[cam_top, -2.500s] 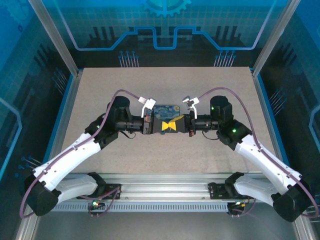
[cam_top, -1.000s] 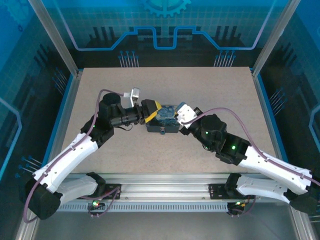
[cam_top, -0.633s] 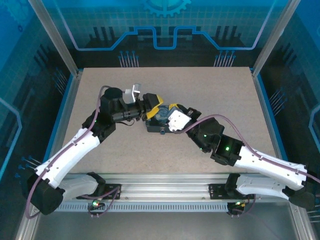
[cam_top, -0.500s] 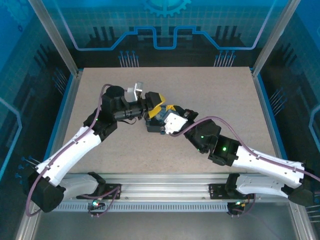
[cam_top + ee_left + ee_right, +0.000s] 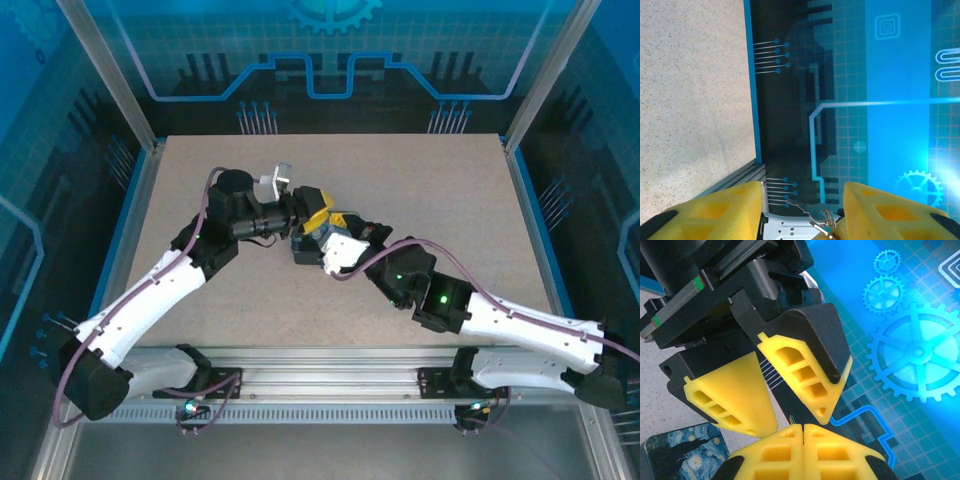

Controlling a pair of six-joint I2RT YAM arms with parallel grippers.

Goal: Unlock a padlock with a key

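Observation:
My left gripper needs to hold the key's blade, which sticks crooked from the ring at my right gripper, while my right gripper takes the key's head [image 5: 819,212].
My right gripper [image 5: 803,426] is shut on the key [image 5: 791,418], a thin metal sliver poking up from between its yellow pads. In the left wrist view the key [image 5: 799,205] hangs on a small ring between the open fingers of my left gripper [image 5: 803,186], its blade pointing left. In the top view the left gripper [image 5: 312,208] and right gripper [image 5: 331,228] meet tip to tip over the dark blue box [image 5: 302,250]. The left gripper's yellow fingers [image 5: 737,395] stand spread just above the right gripper's tips. The padlock is hidden.
The box with the swirl pattern [image 5: 680,452] lies on the speckled table [image 5: 430,190] under both grippers. Blue enclosure walls [image 5: 330,60] and a metal frame surround the table. The arm bases and rail [image 5: 330,380] run along the near edge.
Both grippers have left the box's sides. The right arm swung left and rose a little, bringing its shut tips up to the left gripper, which moved right toward them and stands open.

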